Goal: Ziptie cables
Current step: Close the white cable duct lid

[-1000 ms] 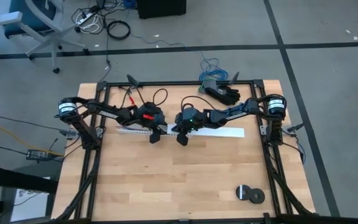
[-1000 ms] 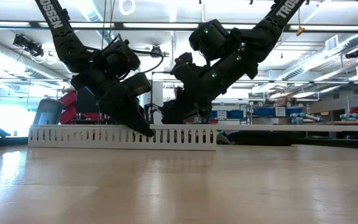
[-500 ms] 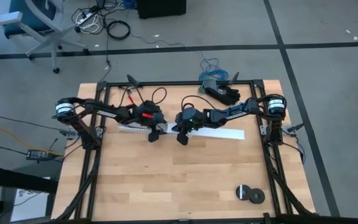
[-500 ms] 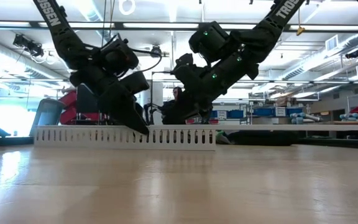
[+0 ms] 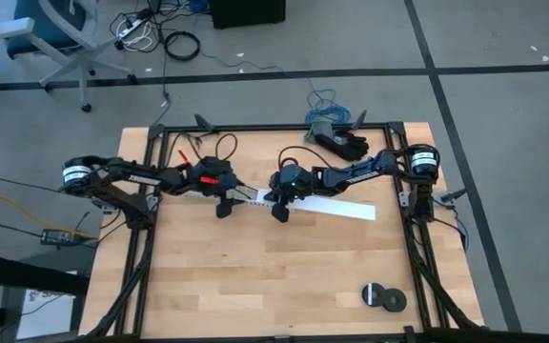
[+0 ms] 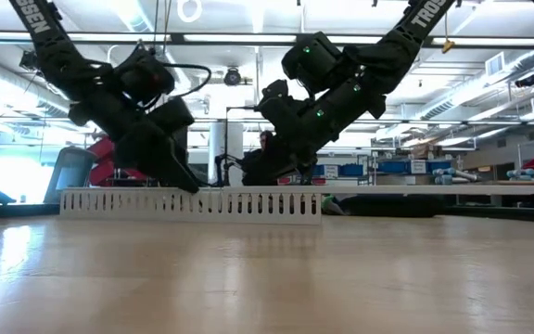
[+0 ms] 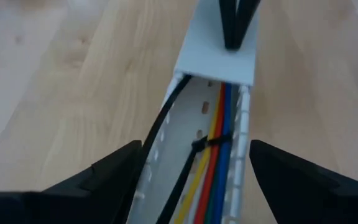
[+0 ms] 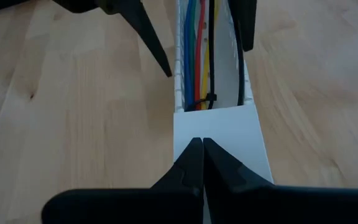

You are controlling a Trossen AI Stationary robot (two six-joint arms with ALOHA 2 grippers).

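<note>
The lid stops short of the ziptie and the channel is loose, so my left gripper should grip the channel's walls [image 7: 236,167] before my right gripper slides the lid onward.
The cables [image 7: 219,134], yellow, red, blue and green, lie lengthwise inside the white slotted channel [image 5: 332,204] at mid-table. A black ziptie [image 7: 209,144] is looped around them near the channel's covered part, and its long tail [image 7: 169,130] runs out along the channel's middle, beside the yellow cable. My left gripper [image 7: 196,146] is open, with a finger on either side of the channel's uncovered end [image 5: 241,193], touching nothing. My right gripper [image 8: 201,149] is shut over the white lid [image 8: 219,134]. My right gripper rests its shut fingertips [image 7: 235,34] on the channel's flat white lid [image 8: 185,134], close to the lid's edge where the cables show. The fingers slant down from the table's right side and lie along the channel. The channel stays flat on the table.
A black tape roll [image 5: 383,297] lies near the table's front right. A dark glove with a tangle of blue wire [image 5: 336,139] sits at the far edge. Black frame rails [image 5: 141,257] run along the table's sides. Bare wood [image 5: 274,276] fills the near half.
My left gripper has drawn back along the channel toward the table's left edge. The channel has swung slightly, its left end toward the far edge. My right gripper has kept still on the lid.
</note>
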